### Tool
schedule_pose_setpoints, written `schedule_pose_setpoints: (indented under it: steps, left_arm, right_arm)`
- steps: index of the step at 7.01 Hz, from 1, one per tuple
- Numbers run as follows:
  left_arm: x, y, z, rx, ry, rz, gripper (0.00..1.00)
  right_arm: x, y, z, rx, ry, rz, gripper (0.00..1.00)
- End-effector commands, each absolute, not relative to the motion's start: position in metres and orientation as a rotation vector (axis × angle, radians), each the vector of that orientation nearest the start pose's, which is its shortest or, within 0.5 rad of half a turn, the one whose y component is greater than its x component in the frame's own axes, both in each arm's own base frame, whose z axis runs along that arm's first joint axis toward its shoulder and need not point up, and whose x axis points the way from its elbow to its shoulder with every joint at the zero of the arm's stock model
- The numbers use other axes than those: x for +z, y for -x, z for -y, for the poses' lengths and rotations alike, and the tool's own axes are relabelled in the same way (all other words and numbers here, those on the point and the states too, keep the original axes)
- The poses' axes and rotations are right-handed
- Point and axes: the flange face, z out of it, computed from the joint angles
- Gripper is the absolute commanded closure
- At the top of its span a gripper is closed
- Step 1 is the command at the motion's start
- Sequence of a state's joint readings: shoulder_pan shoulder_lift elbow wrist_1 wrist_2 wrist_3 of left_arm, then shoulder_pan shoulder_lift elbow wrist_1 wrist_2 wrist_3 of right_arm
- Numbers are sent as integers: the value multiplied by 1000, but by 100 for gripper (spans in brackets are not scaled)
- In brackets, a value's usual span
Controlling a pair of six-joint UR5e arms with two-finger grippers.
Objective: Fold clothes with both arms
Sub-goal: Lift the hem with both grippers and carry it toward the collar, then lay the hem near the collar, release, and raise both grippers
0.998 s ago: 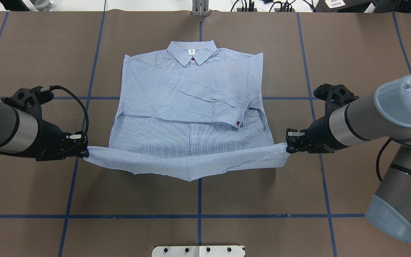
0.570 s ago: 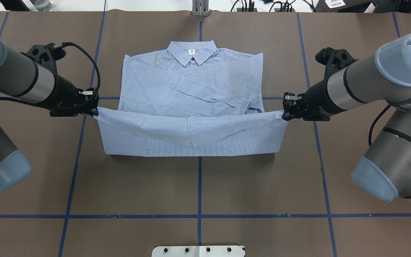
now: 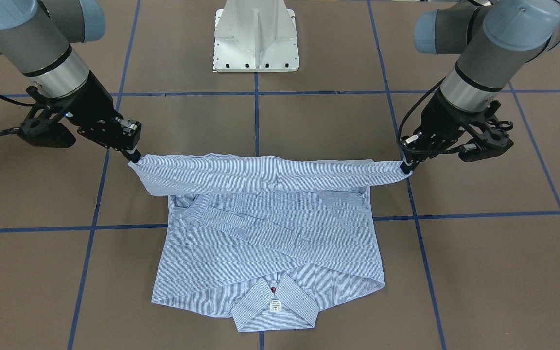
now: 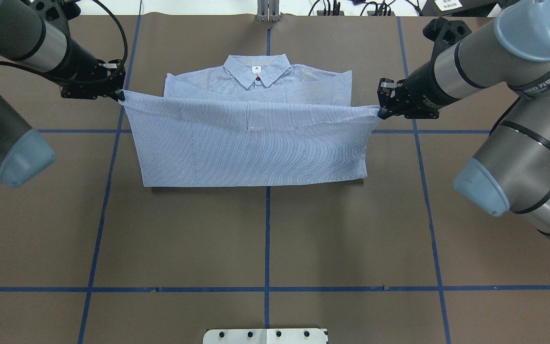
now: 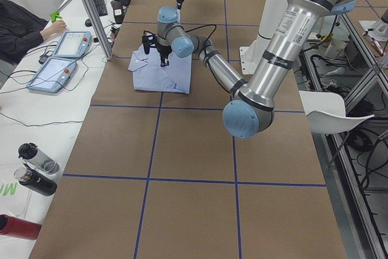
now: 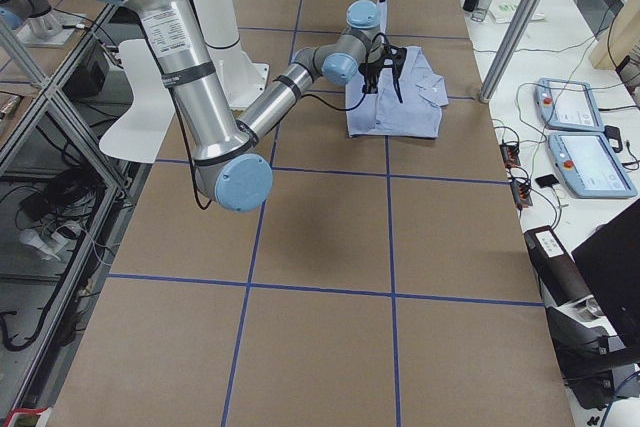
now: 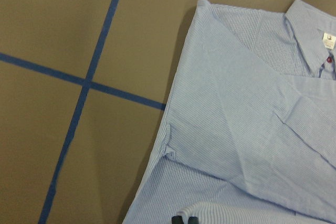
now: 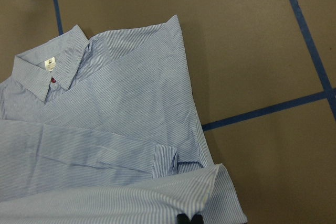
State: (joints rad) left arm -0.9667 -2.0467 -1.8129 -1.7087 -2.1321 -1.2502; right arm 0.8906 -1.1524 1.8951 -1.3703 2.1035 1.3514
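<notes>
My left gripper is going to let go of the shirt's hem corner just short of the shirt's outer shoulder corner (image 3: 394, 273) (image 7: 181, 15) on that gripper's side.
The light blue pinstriped shirt (image 4: 251, 148) lies front up on the brown table, collar (image 4: 256, 69) at the far side and sleeves folded across its chest. My left gripper (image 4: 120, 95) is shut on the left corner of the hem. My right gripper (image 4: 380, 113) is shut on the right corner. Together they hold the hem stretched taut in the air above the shirt's middle, with the lower half lifted but not yet laid over the sleeves. In the front-facing view the left gripper (image 3: 406, 167) is on the right and the right gripper (image 3: 134, 158) on the left. Both wrist views show the collar (image 7: 315, 35) (image 8: 50, 69) beyond the lifted hem.
The white pedestal base (image 3: 255, 39) stands at the near table edge. Blue tape lines (image 4: 267, 239) grid the brown table cover. A metal bracket (image 4: 268, 12) sits at the far edge. Tablets (image 5: 60, 59) and bottles (image 5: 30, 168) lie on the side bench with an operator.
Both grippers have carried the hem away from the robot towards the collar. The shirt's lower half is still held up clear of the folded sleeves, with a straight fold line at the near side.
</notes>
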Motion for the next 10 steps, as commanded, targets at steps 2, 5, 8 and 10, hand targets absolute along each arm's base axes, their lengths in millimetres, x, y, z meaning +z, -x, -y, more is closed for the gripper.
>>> schedule_pose_setpoints:
  steps: [2, 5, 8, 10]
  left_arm:
    - [261, -301, 600, -343, -89, -977, 100]
    - [300, -327, 640, -332, -117, -1003, 100]
    - [322, -349, 681, -333, -129, -1015, 100]
    - [356, -356, 692, -328, -136, -1019, 100]
  right_arm:
    - [248, 325, 567, 372, -70, 1015, 100]
    - [257, 359, 622, 378, -64, 992, 100]
    - [298, 372, 653, 381, -76, 1002, 100]
    - [312, 382, 656, 384, -55, 982, 100]
